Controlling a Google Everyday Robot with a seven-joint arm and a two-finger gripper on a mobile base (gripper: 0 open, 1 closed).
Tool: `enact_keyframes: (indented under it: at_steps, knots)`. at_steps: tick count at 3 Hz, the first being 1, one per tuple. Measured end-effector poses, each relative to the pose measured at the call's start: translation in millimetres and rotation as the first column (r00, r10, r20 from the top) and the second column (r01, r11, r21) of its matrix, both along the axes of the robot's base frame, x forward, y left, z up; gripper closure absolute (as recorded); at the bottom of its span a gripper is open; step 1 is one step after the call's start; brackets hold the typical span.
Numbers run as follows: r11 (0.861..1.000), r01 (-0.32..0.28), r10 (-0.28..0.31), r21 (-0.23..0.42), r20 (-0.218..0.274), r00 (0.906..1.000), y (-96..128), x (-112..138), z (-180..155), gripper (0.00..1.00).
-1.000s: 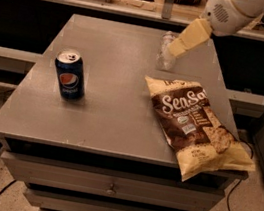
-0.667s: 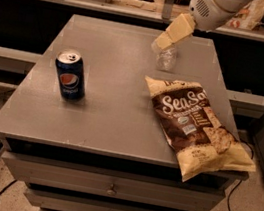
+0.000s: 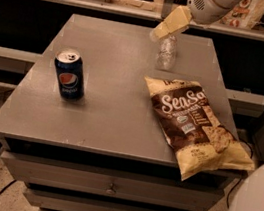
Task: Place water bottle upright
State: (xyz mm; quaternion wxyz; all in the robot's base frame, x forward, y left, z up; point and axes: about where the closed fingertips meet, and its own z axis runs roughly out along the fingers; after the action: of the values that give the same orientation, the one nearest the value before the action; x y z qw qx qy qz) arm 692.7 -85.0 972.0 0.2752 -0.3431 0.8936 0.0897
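The top part (image 3: 169, 40) of the water bottle, at the end of the bottle farther from the chip bag, will be gripped by my gripper.
The water bottle (image 3: 166, 53), clear and ribbed, stands upright on the grey table (image 3: 112, 104), towards its far right side. My gripper (image 3: 161, 31), with pale yellow tips, hangs from the white arm (image 3: 207, 3) just above and slightly left of the bottle's top. The bottle's cap is hidden behind the gripper. I cannot tell whether the gripper touches the bottle.
A dark blue Pepsi can (image 3: 70, 74) stands upright at the table's left. A brown and yellow chip bag (image 3: 194, 126) lies at the front right, overhanging the table's edge. Drawers (image 3: 109, 190) sit under the tabletop. A shelf rail runs behind the table.
My gripper has moved left and slightly up, from beside the bottle's right to above its top. The bottle stays upright in the same spot.
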Motion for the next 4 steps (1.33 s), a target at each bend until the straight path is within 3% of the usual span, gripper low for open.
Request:
enact_keyframes:
  at_steps: [1,2,4]
  knots:
    - [1.000,0.017,-0.017,0.010,-0.014,0.9998,4,6,-7,0.00]
    - [0.996,0.070,-0.068,0.053,-0.031,0.9972,11,29,-21,0.00]
    - [0.975,0.180,-0.174,0.130,-0.055,0.9832,25,89,-52,0.00]
